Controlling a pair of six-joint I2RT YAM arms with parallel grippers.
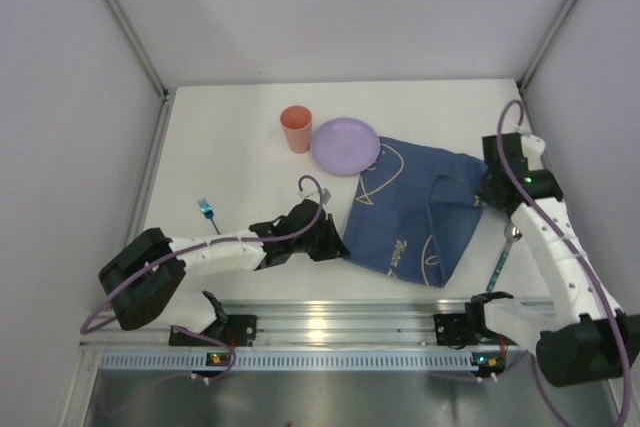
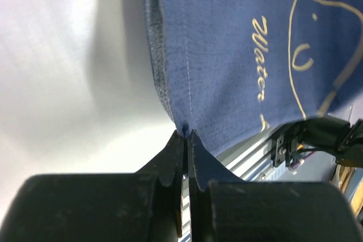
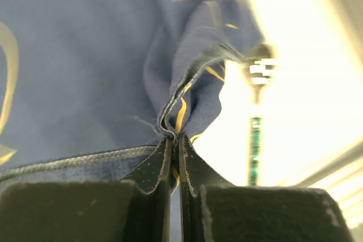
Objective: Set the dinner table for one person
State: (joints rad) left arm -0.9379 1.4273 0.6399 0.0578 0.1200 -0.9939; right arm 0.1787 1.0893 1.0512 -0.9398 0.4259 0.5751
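Note:
The cloth's near corner will go down on the bare white table (image 1: 305,268) toward the blue fork, where I should set it with my left gripper.
A dark blue cloth (image 1: 410,212) with cream line drawings lies on the white dinner table (image 1: 230,147), right of centre. My left gripper (image 1: 335,245) is shut on the cloth's near left corner (image 2: 186,130). My right gripper (image 1: 487,190) is shut on the cloth's right edge (image 3: 173,131), where the fabric bunches in a fold. A purple plate (image 1: 345,145) rests partly on the cloth's far edge. An orange cup (image 1: 296,128) stands left of the plate. A blue fork (image 1: 208,213) lies at the left. A utensil with a teal handle (image 1: 503,257) lies right of the cloth and shows in the right wrist view (image 3: 255,134).
Grey walls close in the table on the left, back and right. A metal rail (image 1: 330,322) with the arm bases runs along the near edge and shows in the left wrist view (image 2: 255,160).

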